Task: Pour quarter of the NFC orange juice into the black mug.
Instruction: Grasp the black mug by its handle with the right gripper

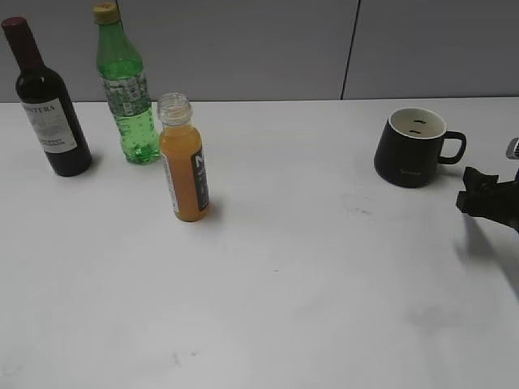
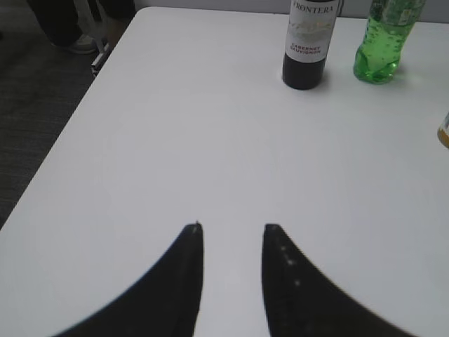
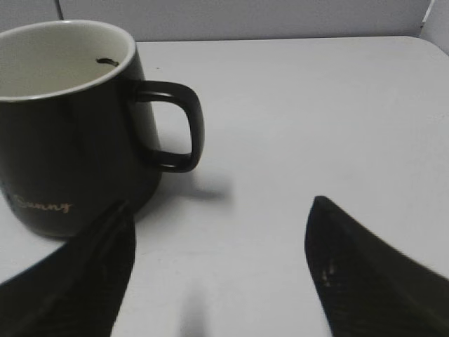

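Next, the robot's right gripper needs to move to the outer part of the mug's handle (image 1: 462, 147) (image 3: 196, 130) and close there to hold the black mug.
The NFC orange juice (image 1: 184, 162) stands upright and uncapped on the white table (image 1: 308, 275), left of centre. Only a sliver of it shows at the right edge of the left wrist view (image 2: 445, 132). The black mug (image 1: 409, 150) stands at the back right with its handle pointing right, and it fills the left of the right wrist view (image 3: 63, 154). My right gripper (image 1: 478, 194) is open and empty, just in front of and right of the mug's handle (image 3: 221, 207). My left gripper (image 2: 233, 226) is part open and empty over bare table, out of the exterior view.
A dark wine bottle (image 1: 47, 101) and a taller green bottle (image 1: 126, 89) stand at the back left, behind the juice. Both also show in the left wrist view, wine bottle (image 2: 309, 42) and green bottle (image 2: 382, 42). The table's left edge (image 2: 77, 119) drops to a dark floor.
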`<state>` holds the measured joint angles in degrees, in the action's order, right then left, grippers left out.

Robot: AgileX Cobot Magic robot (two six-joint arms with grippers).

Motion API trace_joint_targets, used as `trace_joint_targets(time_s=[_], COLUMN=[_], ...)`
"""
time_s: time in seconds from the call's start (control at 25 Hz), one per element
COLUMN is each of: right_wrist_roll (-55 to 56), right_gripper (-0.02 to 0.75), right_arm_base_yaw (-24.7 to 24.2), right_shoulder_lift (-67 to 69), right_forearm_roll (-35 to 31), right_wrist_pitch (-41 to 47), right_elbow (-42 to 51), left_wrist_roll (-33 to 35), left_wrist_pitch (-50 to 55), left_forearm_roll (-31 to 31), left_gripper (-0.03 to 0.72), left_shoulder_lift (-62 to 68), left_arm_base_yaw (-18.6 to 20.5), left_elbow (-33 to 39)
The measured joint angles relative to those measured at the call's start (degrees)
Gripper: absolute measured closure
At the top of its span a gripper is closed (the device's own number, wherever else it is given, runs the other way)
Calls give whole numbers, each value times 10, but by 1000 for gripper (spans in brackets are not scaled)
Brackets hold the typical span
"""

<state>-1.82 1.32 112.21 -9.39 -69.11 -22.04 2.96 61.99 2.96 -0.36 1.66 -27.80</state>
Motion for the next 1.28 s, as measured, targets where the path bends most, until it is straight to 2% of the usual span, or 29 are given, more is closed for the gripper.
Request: trace_joint_targets(time_s=[0.68, 1.28], right_wrist_roll=[-1, -1], right_gripper=[164, 164], right_arm_base_yaw=[-50, -52], right_shoulder_lift=[104, 152], right_forearm_roll=[66, 89], right_wrist_pitch=[-1, -1], right_elbow=[-126, -196], left_wrist_roll=[0, 0], left_wrist_pitch=[0, 0], left_forearm_roll=[0, 0], left_gripper=[457, 457], left_shoulder_lift=[0, 0], left_arm_base_yaw=[0, 0], left_elbow=[0, 0])
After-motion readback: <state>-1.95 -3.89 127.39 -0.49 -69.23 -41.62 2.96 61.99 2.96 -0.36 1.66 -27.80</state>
